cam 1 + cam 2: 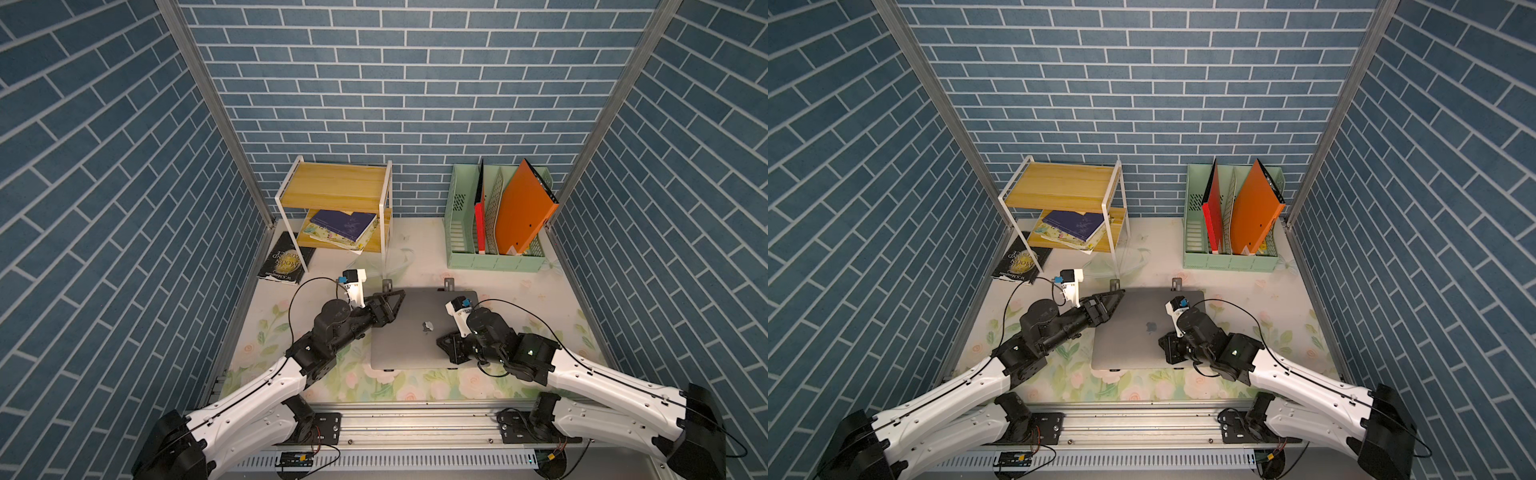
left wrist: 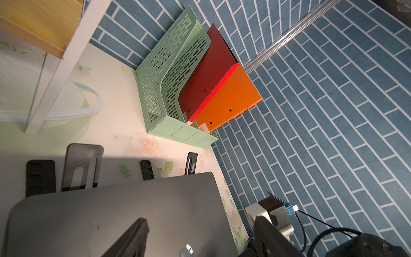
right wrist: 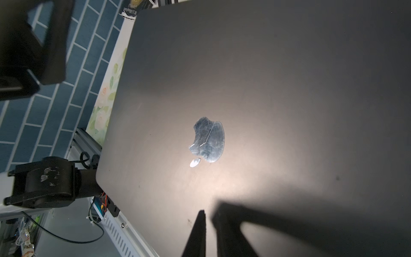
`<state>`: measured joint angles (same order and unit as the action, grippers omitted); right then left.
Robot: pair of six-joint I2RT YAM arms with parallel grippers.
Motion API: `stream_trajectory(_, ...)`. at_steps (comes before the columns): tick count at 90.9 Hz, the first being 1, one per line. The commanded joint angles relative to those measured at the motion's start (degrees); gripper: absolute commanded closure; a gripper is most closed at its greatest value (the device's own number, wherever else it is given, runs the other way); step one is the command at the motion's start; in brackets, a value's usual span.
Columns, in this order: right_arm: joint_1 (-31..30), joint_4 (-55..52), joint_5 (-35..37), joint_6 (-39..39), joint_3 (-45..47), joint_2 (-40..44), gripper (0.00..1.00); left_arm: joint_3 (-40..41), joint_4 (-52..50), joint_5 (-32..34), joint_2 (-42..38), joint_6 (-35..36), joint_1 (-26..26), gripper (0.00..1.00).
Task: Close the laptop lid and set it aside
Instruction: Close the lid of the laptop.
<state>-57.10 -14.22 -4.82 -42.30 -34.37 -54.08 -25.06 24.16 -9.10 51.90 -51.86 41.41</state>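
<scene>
Next, I grab the grey laptop with my left gripper by the middle of its short edge (image 1: 372,331), on the side toward the black book.
The grey laptop (image 1: 411,345) (image 1: 1129,345) lies in the middle of the table with the laptop lid (image 3: 255,77) down flat and its apple logo (image 1: 428,327) facing up. My left gripper (image 1: 397,305) (image 2: 200,222) is open, its fingers spread above the lid's far left corner with nothing between them. My right gripper (image 1: 439,342) (image 3: 210,211) hovers low over the right half of the lid, close to the logo. Its fingertips stand almost together with only a thin gap, holding nothing. The keyboard and screen are hidden.
Two black stand tabs (image 1: 387,284) poke out behind the laptop. A white-framed wooden shelf (image 1: 336,187) with books stands at the back left, and a black book (image 1: 286,259) lies beside it. A green file rack (image 1: 498,259) at the back right holds an orange folder (image 1: 523,208).
</scene>
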Motion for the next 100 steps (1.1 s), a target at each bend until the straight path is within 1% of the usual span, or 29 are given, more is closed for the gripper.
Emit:
stream_trajectory(1,2.43,8.71,-1.88,-1.93,5.27,3.35,0.85,2.91,9.5,-2.51,0.13,-1.67,0.34,0.2)
stream_trajectory(15,6.67,16.29,-5.32,-3.61,11.5,6.46,0.85,2.41,5.3,-6.41,5.38,-2.55,0.41,0.21)
stream_trajectory(22,8.3,19.72,-6.81,-5.09,13.99,7.01,0.85,1.41,2.82,-8.85,8.48,-2.56,0.41,0.22)
stream_trajectory(31,9.62,22.02,-7.65,-6.06,16.21,6.64,0.85,0.18,-0.64,-10.08,11.48,-2.33,0.38,0.23)
stream_trajectory(57,11.94,24.04,-7.4,-7.25,19.6,4.57,0.86,-0.06,-5.77,-7.65,14.64,0.27,0.42,0.24)
stream_trajectory(100,13.58,25.71,-8.18,-7.23,20.82,0.38,0.84,1.72,-5.21,-5.32,14.38,2.89,0.43,0.23)
